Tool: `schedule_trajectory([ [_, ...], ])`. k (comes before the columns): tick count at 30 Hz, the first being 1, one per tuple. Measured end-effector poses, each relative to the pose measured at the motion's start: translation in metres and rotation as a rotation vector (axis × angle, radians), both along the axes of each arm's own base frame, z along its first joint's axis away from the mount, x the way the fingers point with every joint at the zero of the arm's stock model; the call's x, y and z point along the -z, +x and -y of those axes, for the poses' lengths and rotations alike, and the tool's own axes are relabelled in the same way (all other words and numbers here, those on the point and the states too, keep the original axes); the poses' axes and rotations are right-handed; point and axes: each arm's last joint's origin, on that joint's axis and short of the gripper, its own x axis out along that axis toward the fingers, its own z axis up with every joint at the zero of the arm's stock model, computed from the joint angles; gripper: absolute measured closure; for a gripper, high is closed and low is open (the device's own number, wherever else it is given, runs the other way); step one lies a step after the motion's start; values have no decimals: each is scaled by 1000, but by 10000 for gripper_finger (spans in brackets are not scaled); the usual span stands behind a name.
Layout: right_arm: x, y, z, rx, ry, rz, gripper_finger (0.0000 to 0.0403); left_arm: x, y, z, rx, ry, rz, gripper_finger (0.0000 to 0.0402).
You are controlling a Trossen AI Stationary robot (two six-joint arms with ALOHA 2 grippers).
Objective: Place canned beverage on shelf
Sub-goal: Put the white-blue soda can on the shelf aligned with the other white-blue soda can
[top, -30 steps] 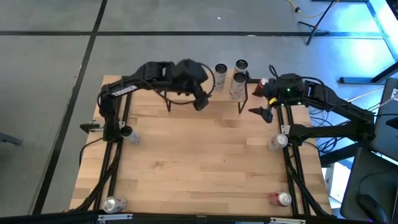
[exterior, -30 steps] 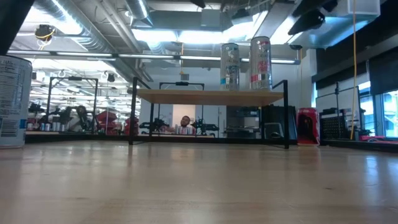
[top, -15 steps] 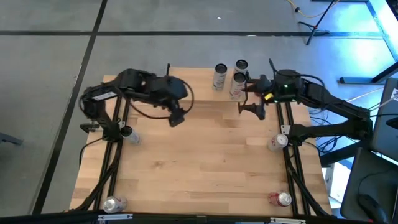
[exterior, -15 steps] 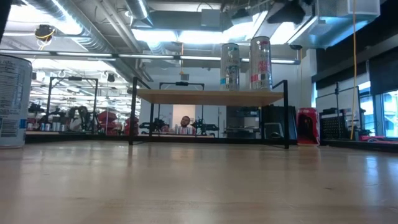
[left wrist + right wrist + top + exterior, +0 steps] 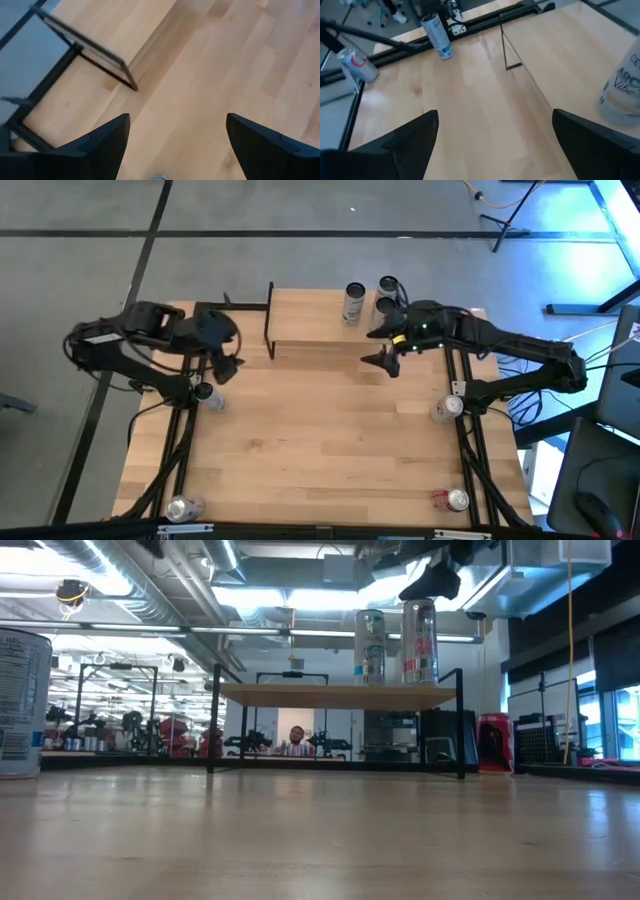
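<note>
The robot's left gripper needs to next go to the can standing by the base of its own arm and close on the can's upper part [image 5: 206, 393].
The shelf [image 5: 310, 320] stands at the table's far middle, a light wood top on thin black legs [image 5: 330, 693]. Tall cans [image 5: 352, 302] [image 5: 370, 645] stand upright on its right part. My right gripper [image 5: 385, 360] is open and empty. It hovers above the shelf's right end, just in front of the cans, and it shows above them in the low view [image 5: 430, 580]. One can [image 5: 620, 95] stands close beside its fingers. My left gripper [image 5: 228, 365] is open and empty, above the table left of the shelf. Its wrist view shows a shelf leg [image 5: 100, 55].
Loose cans lie about the table: one by the left arm's base [image 5: 208, 396], one at the near left [image 5: 185, 507], one on the right [image 5: 445, 408], a red one at the near right [image 5: 450, 500]. A big can [image 5: 20, 700] stands close to the low camera.
My left gripper has drawn back from above the shelf toward the table's left edge. My right gripper has moved toward the table's left, from beside the shelf's right end to above it. The cans on the shelf have stayed put.
</note>
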Motion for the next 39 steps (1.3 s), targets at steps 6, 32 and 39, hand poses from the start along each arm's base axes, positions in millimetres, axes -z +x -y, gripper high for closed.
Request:
schedule_trajectory([
  [6, -16, -1, -8, 42, 109, 35, 27, 19, -19, -1, -13, -5, -13, 85],
  [32, -26, 0, -15, 48, 86, 22, 27, 100, -28, 6, -374, -398, -332, 85],
  [39, -22, 5, -15, 49, 105, 0, 27, 103, -28, 7, -418, -430, -339, 85],
])
